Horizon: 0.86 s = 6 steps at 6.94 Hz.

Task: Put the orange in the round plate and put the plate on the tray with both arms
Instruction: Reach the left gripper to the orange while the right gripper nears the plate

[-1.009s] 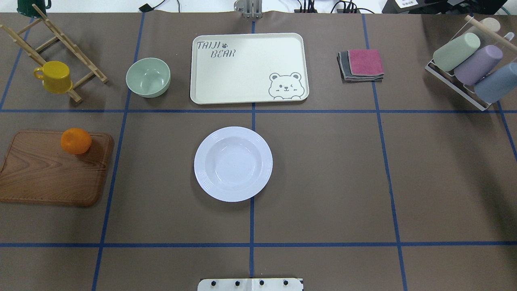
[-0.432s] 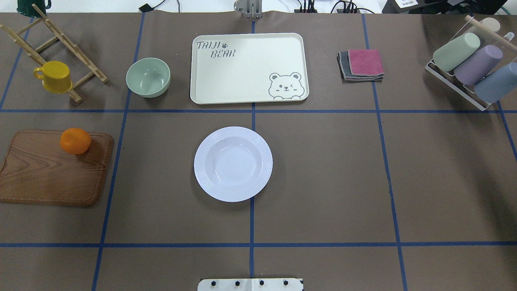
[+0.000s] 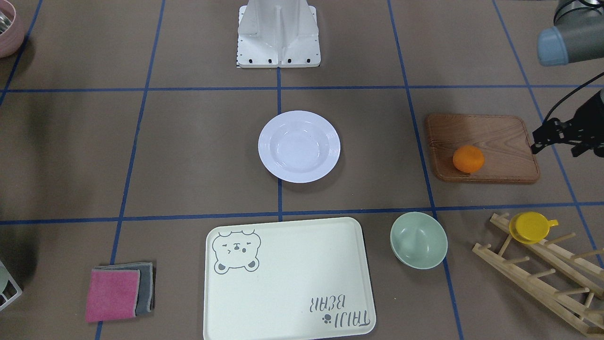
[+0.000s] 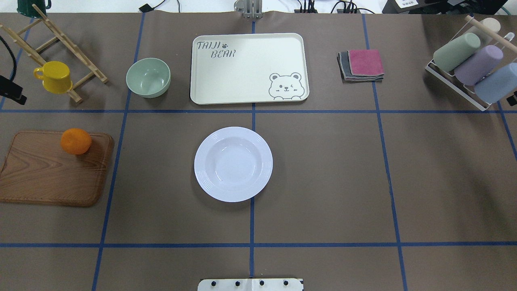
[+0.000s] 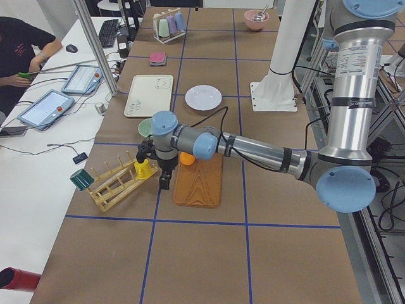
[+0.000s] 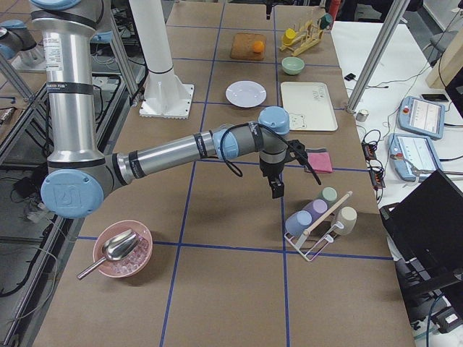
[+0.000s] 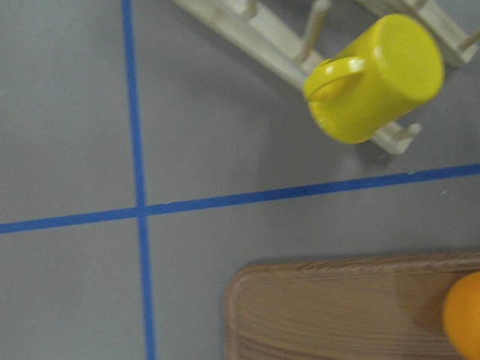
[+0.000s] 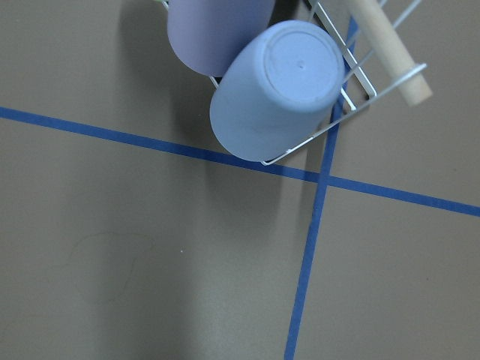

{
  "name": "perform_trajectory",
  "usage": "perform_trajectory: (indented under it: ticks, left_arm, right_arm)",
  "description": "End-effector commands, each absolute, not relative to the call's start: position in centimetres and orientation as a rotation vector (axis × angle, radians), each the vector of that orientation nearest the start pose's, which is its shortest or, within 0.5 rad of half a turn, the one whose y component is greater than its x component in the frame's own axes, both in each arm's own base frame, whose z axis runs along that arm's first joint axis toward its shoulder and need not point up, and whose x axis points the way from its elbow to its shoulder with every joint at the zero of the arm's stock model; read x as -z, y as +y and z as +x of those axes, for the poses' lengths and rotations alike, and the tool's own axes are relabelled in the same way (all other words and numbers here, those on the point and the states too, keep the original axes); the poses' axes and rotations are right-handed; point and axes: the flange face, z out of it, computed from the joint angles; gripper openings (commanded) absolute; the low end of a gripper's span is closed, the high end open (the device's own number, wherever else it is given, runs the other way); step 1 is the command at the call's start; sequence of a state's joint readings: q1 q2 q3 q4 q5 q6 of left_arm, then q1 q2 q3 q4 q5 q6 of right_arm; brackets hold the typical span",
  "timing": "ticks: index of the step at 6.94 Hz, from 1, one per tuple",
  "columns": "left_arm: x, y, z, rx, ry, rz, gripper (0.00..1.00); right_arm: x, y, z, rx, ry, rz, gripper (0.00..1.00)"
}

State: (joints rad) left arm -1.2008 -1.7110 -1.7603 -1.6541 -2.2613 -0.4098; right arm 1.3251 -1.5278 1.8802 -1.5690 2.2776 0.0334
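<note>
I should close my left gripper around the middle of the orange (image 3: 468, 158) (image 7: 466, 313) on the brown wooden board, because the orange needs to go onto the round plate.
The orange (image 4: 76, 141) rests on the far right corner of a brown wooden board (image 4: 44, 173), and its edge shows in the left wrist view (image 7: 465, 315). The white round plate (image 4: 233, 163) sits empty at the table's centre. Beyond it lies the cream tray (image 4: 248, 66), also empty. My left gripper (image 3: 538, 141) hangs above the table's left edge, between the board and the yellow cup (image 4: 54, 76); it is wide open and empty. My right gripper (image 6: 276, 189) hovers near the cup rack (image 4: 468, 60) at the far right, open and empty.
A pale-green bowl (image 4: 148, 76) stands left of the tray. A wooden peg rack (image 4: 68, 44) holds the yellow cup at back left. Folded pink and grey cloths (image 4: 361, 64) lie right of the tray. A pink bowl with a scoop (image 6: 121, 249) sits in front of the right arm in the right view.
A black part of the left gripper has come into the overhead view at its left edge, and a sliver of the right one at its right edge. Orange, plate and tray have not moved.
</note>
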Motion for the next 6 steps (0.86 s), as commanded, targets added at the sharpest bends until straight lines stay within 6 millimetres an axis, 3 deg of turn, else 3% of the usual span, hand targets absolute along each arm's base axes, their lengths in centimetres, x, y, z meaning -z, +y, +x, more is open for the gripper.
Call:
perform_trajectory:
  ticks: [1,2,3,4,5,6]
  left_arm:
    - [-47.3,-55.2,18.0,-0.114,0.793,0.076,0.99]
    - [-47.6,-55.1,18.4,-0.112,0.792,0.066,0.99]
    - [-47.2,-54.7,19.7,-0.058,0.803,0.041,0.99]
    - [-47.7,-54.1,22.3,-0.049,0.827,0.044,0.99]
    - [-49.3,-54.5,23.0,-0.036,0.834,0.057,0.99]
    - [-50.4,-54.5,23.9,-0.032,0.844,0.058,0.99]
  right_arm:
    - [-41.4,-51.7,-15.4,0.362,-0.835,0.228,1.00]
    - [-36.6,-51.6,-20.7,0.328,-0.900,0.208,1.00]
    - [-32.1,-50.3,-27.2,0.295,-0.958,0.141,1.00]
    - [-28.7,-49.0,-32.0,0.324,-0.998,0.119,1.00]
    - [-28.5,-48.8,-34.2,0.361,-1.043,0.152,1.00]
    - [-29.9,-49.2,-36.0,0.335,-1.097,0.165,1.00]
